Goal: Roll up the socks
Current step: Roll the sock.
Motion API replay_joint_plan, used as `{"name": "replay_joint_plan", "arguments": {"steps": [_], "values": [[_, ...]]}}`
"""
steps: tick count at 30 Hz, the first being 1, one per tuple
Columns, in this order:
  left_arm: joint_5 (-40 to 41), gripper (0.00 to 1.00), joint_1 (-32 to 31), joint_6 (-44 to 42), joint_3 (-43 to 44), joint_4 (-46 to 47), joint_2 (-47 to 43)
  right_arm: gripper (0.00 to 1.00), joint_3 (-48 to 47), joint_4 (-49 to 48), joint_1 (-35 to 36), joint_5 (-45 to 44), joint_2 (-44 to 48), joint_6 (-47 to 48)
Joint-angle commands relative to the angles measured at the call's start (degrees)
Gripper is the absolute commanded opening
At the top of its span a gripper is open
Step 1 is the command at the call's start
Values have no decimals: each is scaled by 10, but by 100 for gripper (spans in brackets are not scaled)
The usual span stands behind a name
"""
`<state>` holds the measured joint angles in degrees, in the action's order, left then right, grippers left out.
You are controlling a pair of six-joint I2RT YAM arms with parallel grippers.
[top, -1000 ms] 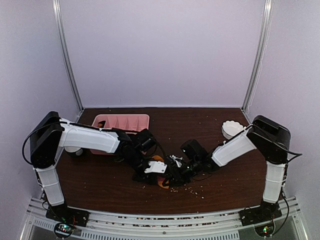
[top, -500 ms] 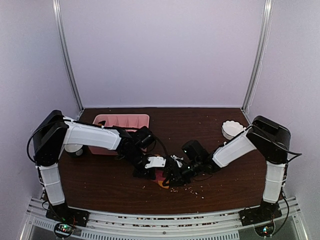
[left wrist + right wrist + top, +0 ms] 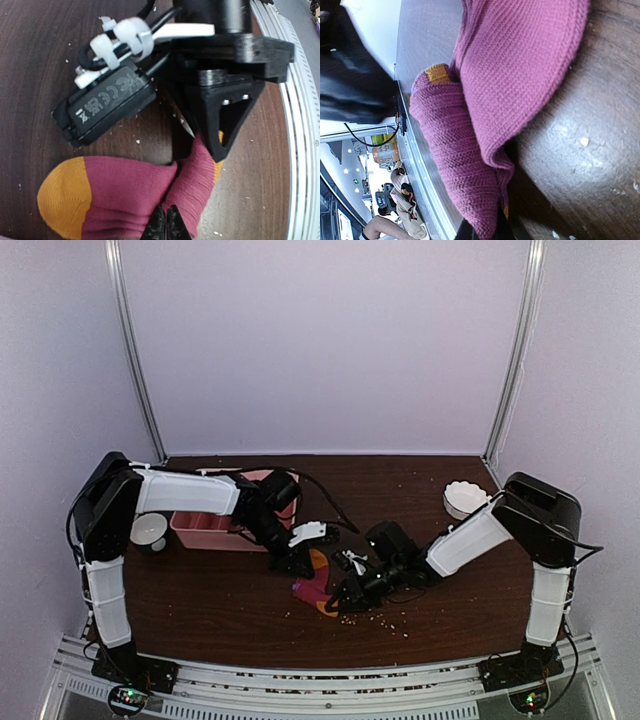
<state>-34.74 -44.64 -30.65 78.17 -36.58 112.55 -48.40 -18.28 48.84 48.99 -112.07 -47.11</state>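
The sock's flat part bulges loose beside the roll; next my left gripper grabs the orange toe point(image 3: 65, 195) and straightens it while my right gripper holds the roll.
The socks point(image 3: 316, 582) lie mid-table between both grippers. In the left wrist view a dark red sock point(image 3: 125, 192) with an orange toe lies flat, bent into a fold. My left gripper point(image 3: 166, 227) is shut, its tips above fabric at that fold; from above it point(image 3: 298, 562) sits at the socks' far-left edge. My right gripper point(image 3: 350, 595) is shut on the sock's other end; its black finger point(image 3: 220, 135) clamps the fabric beside an orange patch. In the right wrist view the knit sock point(image 3: 520, 65) runs down into my right gripper point(image 3: 487, 232).
A pink tray point(image 3: 215, 525) stands behind my left arm, with a white cup point(image 3: 148, 530) to its left. A white bowl point(image 3: 463, 498) sits at the back right. Crumbs point(image 3: 385, 618) dot the wood near the front edge.
My left gripper has moved back, uncovering the sock so more fabric shows. The right gripper has stayed put.
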Motion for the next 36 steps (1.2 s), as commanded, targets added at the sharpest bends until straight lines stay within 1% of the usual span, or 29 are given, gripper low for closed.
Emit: {"name": "replay_joint_plan", "arguments": {"steps": [1,5,11,15,17,20,22,24,26,28,30,33,34,36], "values": [[5,4,-2,-4,2,-6,32,0,23,28,-3,-49,-14,-17],[25,5,-6,-27,-28,-6,30,0,23,22,-3,-53,-14,-22],[107,4,-20,-36,-55,15,27,0,24,7,-3,-57,-13,-32],[135,3,-27,-49,-67,22,24,2,25,-2,-3,-70,-7,-38],[136,3,-28,-49,-65,24,23,2,20,-6,-3,-67,-6,-39],[117,3,-28,-43,-45,20,26,0,20,-25,4,-60,3,-33],[99,2,-30,-43,-22,10,35,0,28,-60,14,-51,12,-33],[70,2,-30,-47,3,-4,48,0,40,-103,25,-46,25,-31],[37,2,-30,-53,22,-16,57,0,50,-128,40,-50,41,-7],[7,2,-28,-47,38,-29,67,0,63,-121,50,-71,56,28],[-35,2,-17,-39,53,-44,74,0,86,-148,56,-90,60,41],[-93,4,6,-21,89,-81,88,0,125,-149,68,-144,80,87],[-106,4,12,-21,101,-98,95,0,134,-141,72,-165,88,105],[-105,4,17,-30,122,-135,109,0,147,-113,88,-224,111,151]]}}
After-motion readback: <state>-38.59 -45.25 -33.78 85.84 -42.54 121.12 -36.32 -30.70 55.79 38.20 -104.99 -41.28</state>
